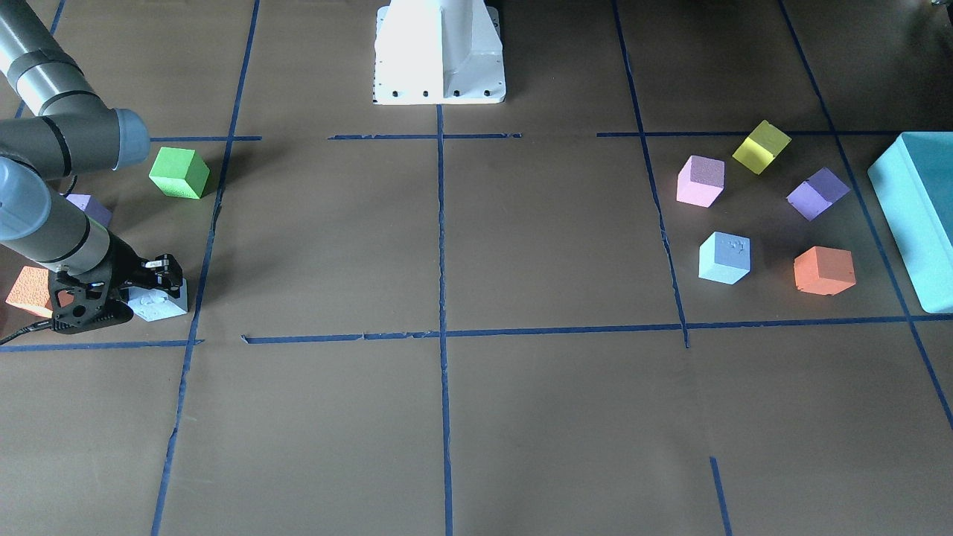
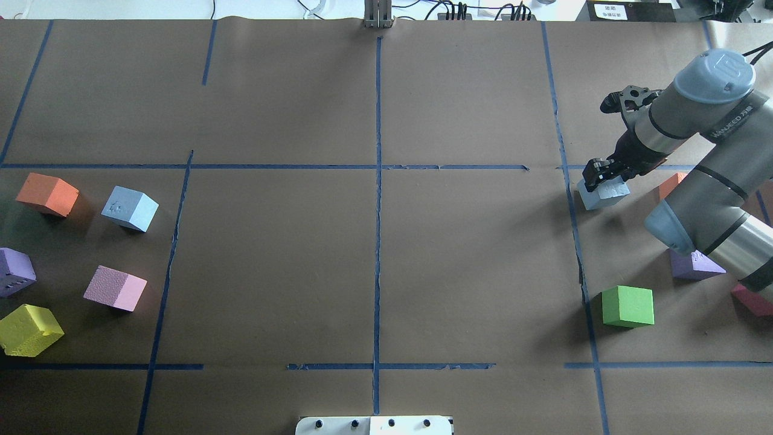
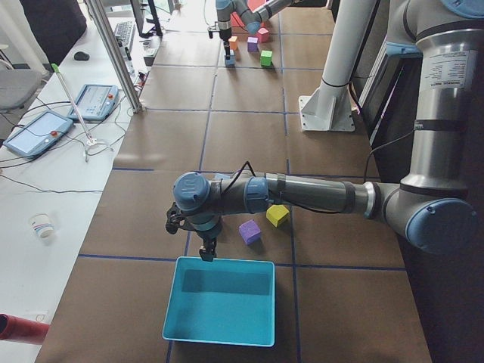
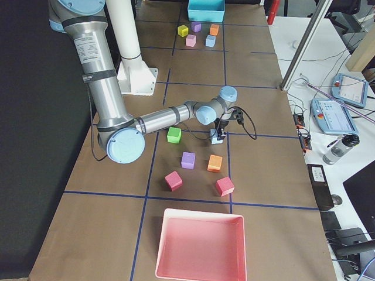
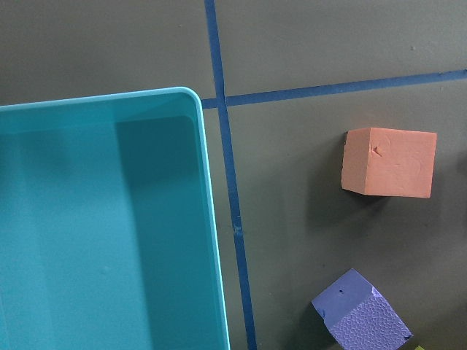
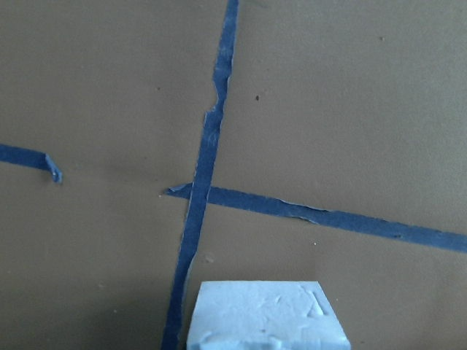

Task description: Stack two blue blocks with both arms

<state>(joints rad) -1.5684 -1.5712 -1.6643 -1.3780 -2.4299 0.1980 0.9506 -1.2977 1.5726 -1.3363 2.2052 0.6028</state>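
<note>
My right gripper needs to put the pale blue block down on the middle long tape line (image 1: 444,238), between that line's crossings.
One pale blue block (image 2: 604,194) lies at the table's right by a blue tape line. My right gripper (image 2: 599,176) stands over it with its fingers down its sides and looks shut on it. Both also show in the front view, the block (image 1: 158,304) under the gripper (image 1: 162,277), and the block's top fills the bottom of the right wrist view (image 6: 263,317). The second blue block (image 2: 130,208) sits free at the far left. My left gripper (image 3: 206,253) hangs over the turquoise bin's (image 3: 221,302) rim; I cannot tell whether it is open or shut.
Green (image 2: 628,307), purple (image 2: 694,264), orange (image 2: 670,184) and red (image 2: 752,299) cubes lie around the right arm. Orange (image 2: 47,194), purple (image 2: 15,272), pink (image 2: 115,288) and yellow (image 2: 30,329) cubes surround the free blue block. A pink tray (image 4: 202,246) stands at the right end.
</note>
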